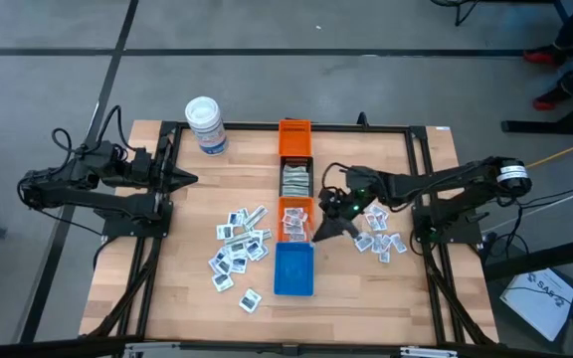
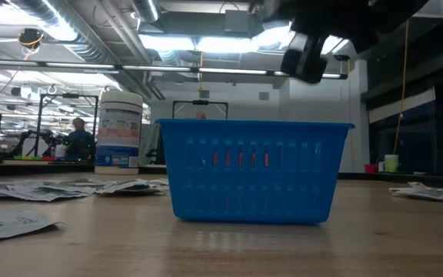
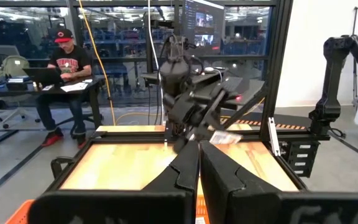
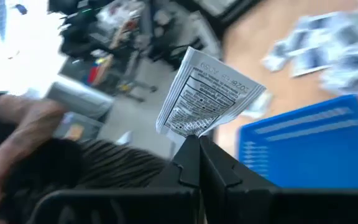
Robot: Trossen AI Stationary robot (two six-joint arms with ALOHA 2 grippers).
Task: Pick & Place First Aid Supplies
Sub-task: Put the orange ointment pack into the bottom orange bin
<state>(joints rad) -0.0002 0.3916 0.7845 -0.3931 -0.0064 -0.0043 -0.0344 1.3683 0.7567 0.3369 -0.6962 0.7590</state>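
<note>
The robot's right gripper will set the white packet down among the packets in the near orange bin (image 1: pixel 294 229). The white packet is now held by the bins.
The first aid supplies are small white printed packets, lying flat in one scatter left of the bins (image 1: pixel 239 249) and another to their right (image 1: pixel 381 237). My right gripper (image 1: pixel 324 227) hovers by the near orange bin (image 1: pixel 295 220) and the blue bin (image 1: pixel 293 269), shut on one white packet with black print (image 4: pixel 209 99). That packet also shows in the left wrist view (image 3: pixel 225 138). My left gripper (image 1: pixel 185 180) waits shut at the table's left, pointing level toward the right, with nothing in it (image 3: pixel 197 163). My right gripper pinches the packet by one edge (image 4: pixel 193 132) between its two fingertips. The fingers reach in from the table's right side, close to level. The packet sticks out past the fingertips, flat face toward the wrist camera, lifted clear of the table and bins.
A row of bins runs down the table's middle: a far orange bin (image 1: pixel 294 134), a black bin (image 1: pixel 296 180) holding pale strips, the near orange bin, and the blue bin (image 2: pixel 252 169). A white tub with a blue label (image 1: pixel 207 125) stands at the far left.
</note>
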